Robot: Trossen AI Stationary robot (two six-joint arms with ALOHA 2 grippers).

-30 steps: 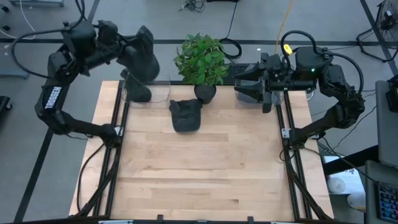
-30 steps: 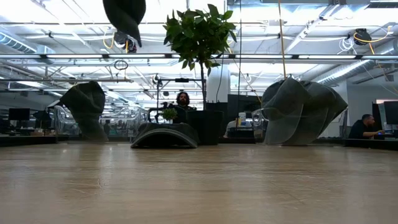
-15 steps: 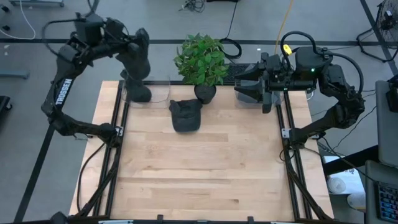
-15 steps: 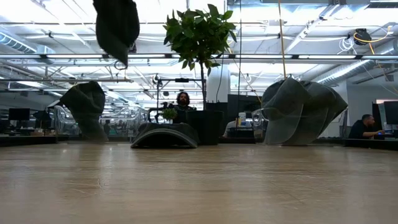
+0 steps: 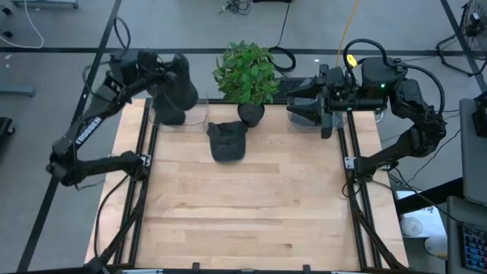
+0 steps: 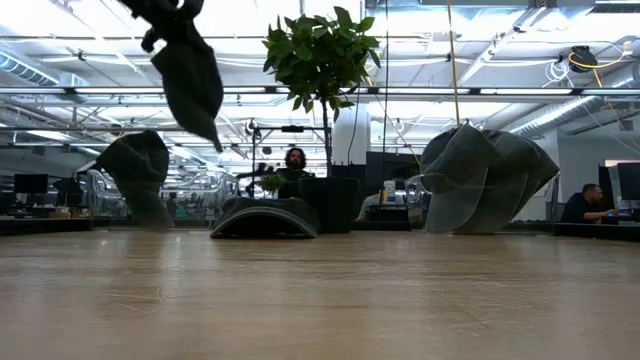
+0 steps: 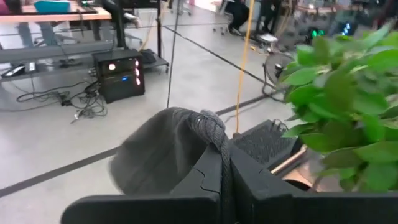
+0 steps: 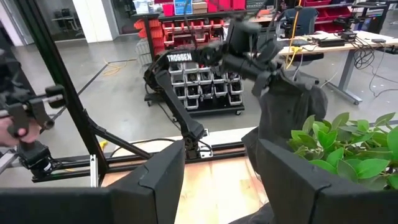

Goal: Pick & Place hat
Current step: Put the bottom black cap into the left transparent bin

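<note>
My left gripper will let go of the dark grey hat in the clear bin point(image 5: 177, 112) below it, at the far corner of the table.
My left gripper point(image 5: 162, 72) is high above the table's far left corner, shut on a dark grey hat point(image 5: 183, 85). In the low view that hat point(image 6: 190, 72) hangs well above the table. A second dark hat point(image 5: 169, 113) sits at the far left edge, and a third point(image 5: 227, 141) lies on the table in front of the plant pot. My right gripper point(image 5: 298, 106) waits open over the far right edge; its wrist view shows its fingers point(image 8: 155, 180) spread apart. My left gripper pinches a bunched ridge of the hat's cloth point(image 7: 208, 124) between its two shut fingers point(image 7: 202, 174). How many layers it has, I cannot tell. The hat is lifted clear and hangs slack below the fingers point(image 6: 165, 15), tapering to a point at its lower end point(image 6: 212, 140).
A potted green plant point(image 5: 246, 74) stands at the middle of the far edge, close to the right of the held hat. Pale grey folded hats point(image 6: 482, 175) sit at the far right. The near wooden tabletop point(image 5: 243, 213) is bare. People sit in the room beyond.
My left gripper has come down and moved toward the plant and the near edge, still shut. The held hat has dropped lower with it, swung, and now hangs longer and tilted.
</note>
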